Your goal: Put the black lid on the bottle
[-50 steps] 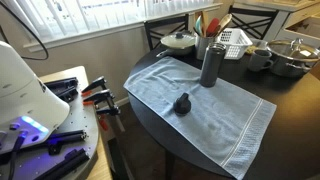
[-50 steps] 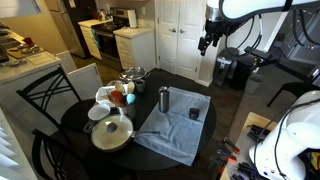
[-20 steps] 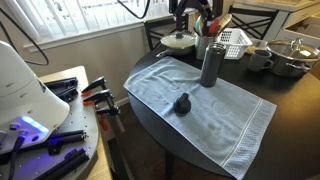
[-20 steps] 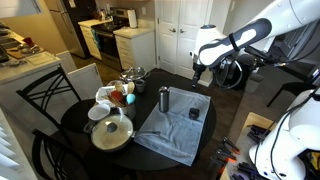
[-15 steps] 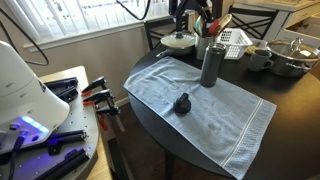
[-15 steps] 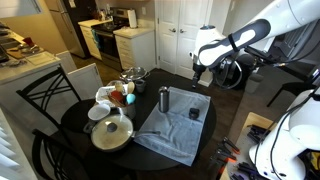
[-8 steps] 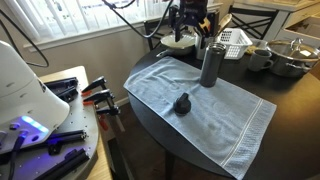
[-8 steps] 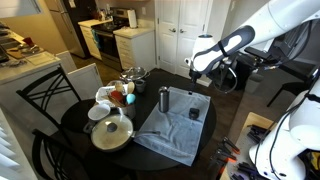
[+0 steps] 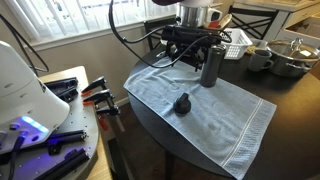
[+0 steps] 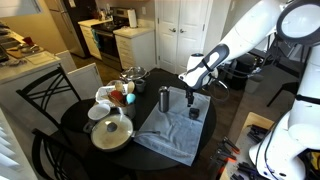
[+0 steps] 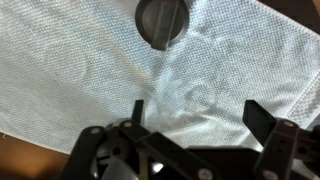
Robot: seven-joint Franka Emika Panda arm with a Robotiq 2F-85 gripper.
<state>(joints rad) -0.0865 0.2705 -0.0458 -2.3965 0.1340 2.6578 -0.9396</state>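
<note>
I will go to the black lid on the towel next and close my gripper on the handle across the lid's top [image 9: 183,99] [image 11: 169,20].
The black lid [image 9: 182,103] is a small rounded cap lying on a light blue towel [image 9: 225,125]. It also shows in an exterior view [image 10: 194,114] and at the top of the wrist view [image 11: 161,22]. The bottle [image 9: 210,65] is a tall dark grey cylinder standing on the towel's far edge; it also shows in an exterior view [image 10: 164,99]. My gripper [image 9: 186,60] hangs above the towel, beside the bottle and short of the lid. It also shows in an exterior view [image 10: 188,97]. In the wrist view its fingers [image 11: 196,112] are spread apart with only towel between them.
A round dark table [image 9: 290,110] carries a white-lidded pot [image 9: 180,41], a utensil holder [image 9: 203,40], a grey mug [image 9: 260,58], a metal pot [image 9: 292,55] and a white rack [image 9: 234,38]. A chair [image 10: 35,100] stands near the table. A workbench with tools [image 9: 60,120] lies beside it.
The arm has come almost straight down to low over the towel beside the bottle. The lid and bottle have not moved.
</note>
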